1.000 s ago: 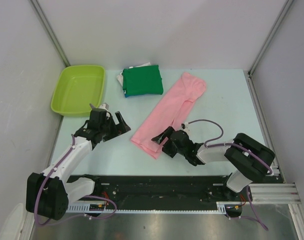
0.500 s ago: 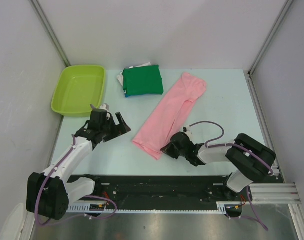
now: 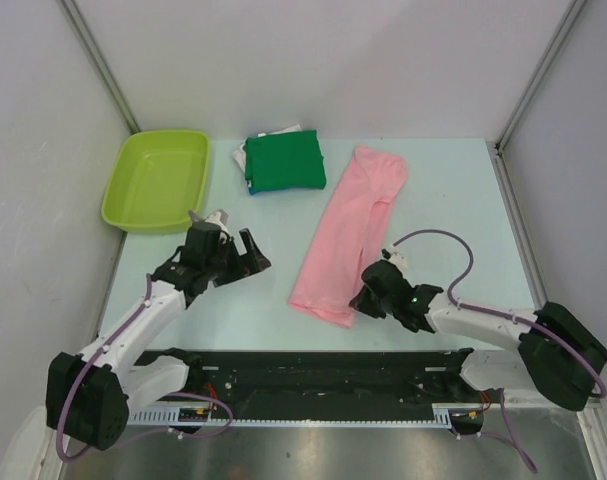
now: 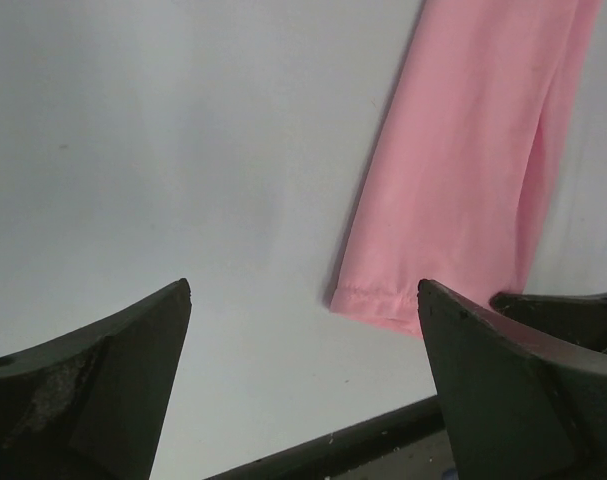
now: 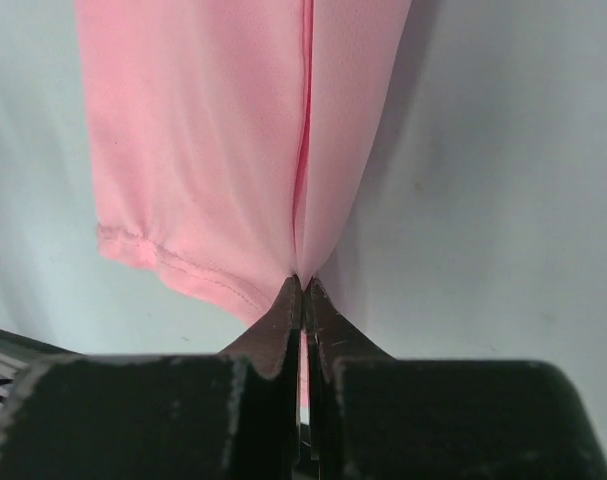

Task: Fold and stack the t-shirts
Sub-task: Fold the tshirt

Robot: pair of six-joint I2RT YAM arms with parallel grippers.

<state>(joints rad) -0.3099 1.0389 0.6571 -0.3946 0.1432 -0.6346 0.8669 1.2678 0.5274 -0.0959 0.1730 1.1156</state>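
Observation:
My right gripper should swing the hem end of the folded pink t-shirt straight, as the t-shirt slants toward my left gripper, and then take the hem's corner (image 3: 346, 322) for the fold.
A pink t-shirt (image 3: 351, 228) lies folded into a long strip in the middle of the table, running from back right to front. My right gripper (image 3: 361, 303) is shut on its near hem corner, and the pink cloth (image 5: 233, 150) bunches into a crease at the fingertips (image 5: 303, 283). My left gripper (image 3: 251, 251) hovers open over bare table to the left of the shirt, whose hem end (image 4: 463, 180) shows between its fingers. A stack of folded t-shirts with a dark green one on top (image 3: 285, 161) lies at the back.
A lime green tub (image 3: 158, 178) stands at the back left. Blue and white edges stick out under the green stack. The black front rail (image 3: 313, 365) runs along the table's near edge, and grey walls close in both sides.
My right gripper shut on the pink shirt's near hem and dragged that end to the right, straightening the strip. The left gripper shifted slightly right and stayed open.

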